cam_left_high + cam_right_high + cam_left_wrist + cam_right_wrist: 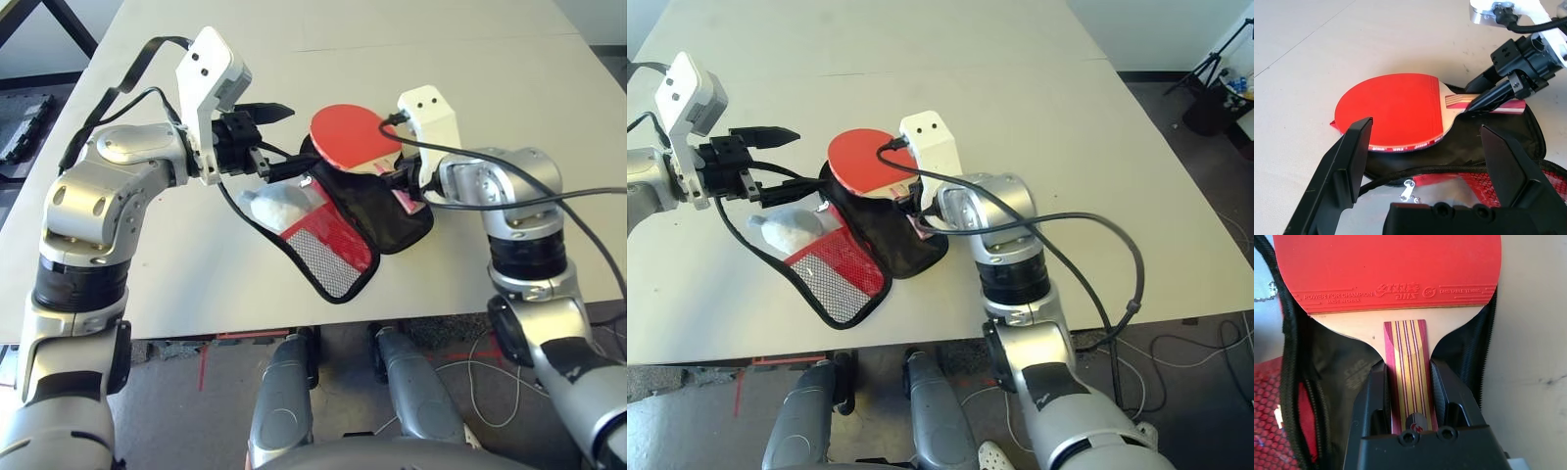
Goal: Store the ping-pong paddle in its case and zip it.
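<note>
The ping-pong paddle will go down from my right gripper onto the open case's black lining (364, 173) (1393, 325), beside the red mesh flap.
The ping-pong paddle (349, 133) has a round red face and a striped wooden handle (1408, 357). It lies over the far rim of the open case (384, 217), whose black lining faces up. My right gripper (1408, 368) is shut on the handle, one finger on each side. The case's red flap with its mesh pocket (331, 257) is folded toward me. My left gripper (298, 138) is open just left of the paddle's head, fingers (1351, 161) spread over the case's zipper edge (1408, 190), well clear of it.
A white wad (275, 205) sits inside the case by the mesh flap. The pale table (490, 78) stretches bare beyond and to both sides. Its front edge (421, 318) runs just below the case. A black cable (549, 201) loops over my right forearm.
</note>
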`<action>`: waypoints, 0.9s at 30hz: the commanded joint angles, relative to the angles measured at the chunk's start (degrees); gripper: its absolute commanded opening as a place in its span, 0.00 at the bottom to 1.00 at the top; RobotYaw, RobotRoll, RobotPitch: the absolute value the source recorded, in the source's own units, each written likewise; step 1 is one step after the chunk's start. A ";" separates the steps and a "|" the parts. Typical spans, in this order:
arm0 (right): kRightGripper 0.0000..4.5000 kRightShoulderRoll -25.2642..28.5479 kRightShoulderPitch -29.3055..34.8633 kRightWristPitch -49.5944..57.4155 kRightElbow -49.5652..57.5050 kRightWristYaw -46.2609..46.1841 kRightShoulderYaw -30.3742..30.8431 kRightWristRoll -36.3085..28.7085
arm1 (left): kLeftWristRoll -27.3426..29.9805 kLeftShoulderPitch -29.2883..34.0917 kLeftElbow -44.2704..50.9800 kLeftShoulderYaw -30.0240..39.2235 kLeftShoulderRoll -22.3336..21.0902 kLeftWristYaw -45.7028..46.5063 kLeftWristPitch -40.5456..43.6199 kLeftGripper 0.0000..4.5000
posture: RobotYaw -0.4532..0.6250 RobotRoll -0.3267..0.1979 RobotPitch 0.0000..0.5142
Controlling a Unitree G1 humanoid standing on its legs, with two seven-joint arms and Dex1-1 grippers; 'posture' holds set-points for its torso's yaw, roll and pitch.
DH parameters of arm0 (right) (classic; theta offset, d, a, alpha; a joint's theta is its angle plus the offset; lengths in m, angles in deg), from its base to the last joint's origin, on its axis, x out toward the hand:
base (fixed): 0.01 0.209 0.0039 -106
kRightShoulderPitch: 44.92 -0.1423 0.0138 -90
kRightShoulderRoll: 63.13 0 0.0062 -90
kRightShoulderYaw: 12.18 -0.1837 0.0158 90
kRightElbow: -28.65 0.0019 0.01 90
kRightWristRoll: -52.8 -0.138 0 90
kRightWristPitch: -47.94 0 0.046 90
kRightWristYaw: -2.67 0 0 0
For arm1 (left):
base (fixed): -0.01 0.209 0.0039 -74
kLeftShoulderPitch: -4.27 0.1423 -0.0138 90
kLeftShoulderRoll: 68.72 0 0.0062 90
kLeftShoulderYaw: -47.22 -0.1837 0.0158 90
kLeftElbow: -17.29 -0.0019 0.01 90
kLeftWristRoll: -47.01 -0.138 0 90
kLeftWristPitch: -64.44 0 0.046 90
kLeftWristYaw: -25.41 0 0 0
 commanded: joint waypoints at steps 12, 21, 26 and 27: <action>0.26 -3.36 4.82 1.61 1.52 -7.03 -0.09 -2.38 | -0.18 0.44 0.41 -0.87 0.17 -0.41 -0.73 1.00 | 0.41 0.62 0.53; 0.26 -2.41 6.20 1.61 2.28 -9.29 0.96 -3.54 | -0.48 0.66 0.07 -1.26 0.55 -0.36 -1.63 1.00 | 0.40 0.62 0.52; 0.26 -1.81 6.45 1.61 2.93 -10.71 1.47 -3.52 | -0.59 0.79 -0.16 -1.54 0.84 -0.31 -2.16 1.00 | 0.40 0.62 0.52; 0.26 -1.71 6.46 1.61 2.94 -10.89 1.45 -3.56 | -0.62 0.79 -0.24 -1.61 0.87 -0.31 -2.26 1.00 | 0.40 0.62 0.52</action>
